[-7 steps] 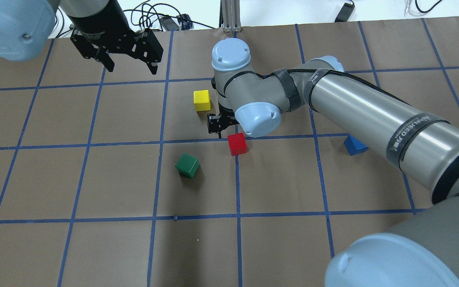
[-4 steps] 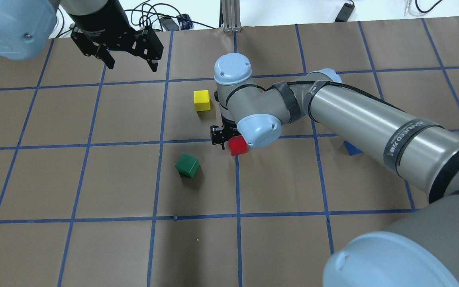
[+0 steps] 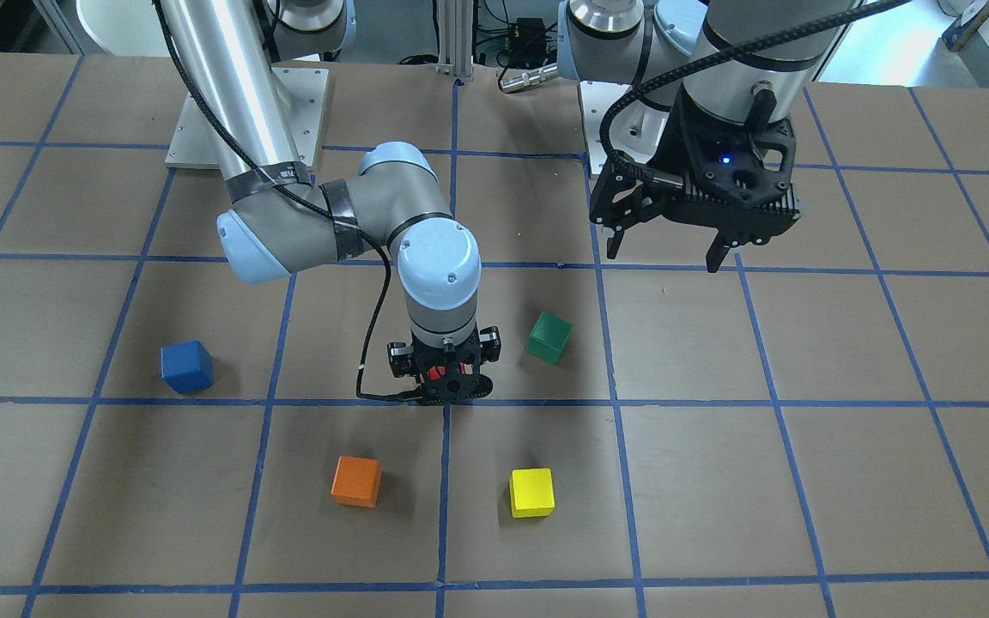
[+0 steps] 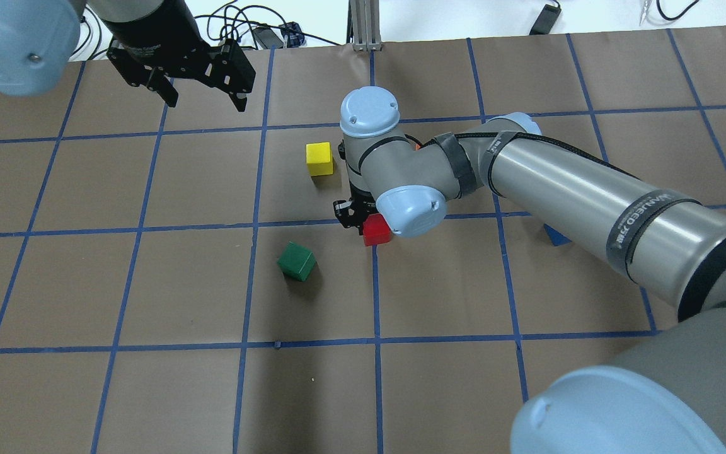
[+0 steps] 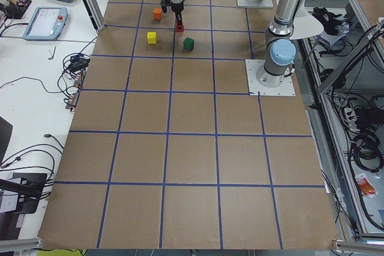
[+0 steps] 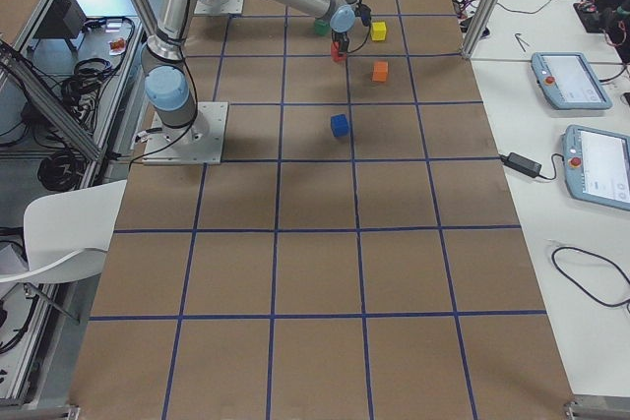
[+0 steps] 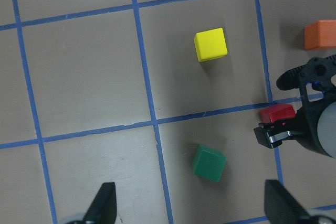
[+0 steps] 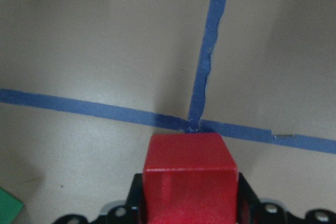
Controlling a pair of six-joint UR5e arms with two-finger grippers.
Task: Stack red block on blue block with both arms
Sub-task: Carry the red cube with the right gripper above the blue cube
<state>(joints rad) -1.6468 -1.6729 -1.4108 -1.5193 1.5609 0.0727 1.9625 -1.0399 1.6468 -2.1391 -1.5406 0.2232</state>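
Observation:
Next, my right gripper lets go of the red block on the top of the blue block [image 3: 177, 352] that stands alone.
The red block [image 4: 376, 232] sits on the table at a crossing of blue tape lines. My right gripper [image 3: 445, 384] points straight down over it, and its fingers press both sides of the red block [image 8: 190, 179], so it is shut on it. A sliver of red [image 3: 434, 374] shows between the fingers. The blue block [image 3: 186, 366] stands alone, well off toward my right side. In the overhead view only a corner of the blue block [image 4: 556, 237] shows past the right arm. My left gripper [image 3: 666, 249] hangs open and empty, high above the table on my left.
A green block [image 3: 549, 336] lies close to the red block on its left-arm side. A yellow block [image 3: 531, 492] and an orange block [image 3: 356, 480] lie farther from my base. The brown table top [image 3: 803, 446] carries a grid of blue tape.
My right gripper has moved from just behind the red block to down over it and now has its fingers on both sides. The left gripper has drifted slightly away. The blocks have not moved.

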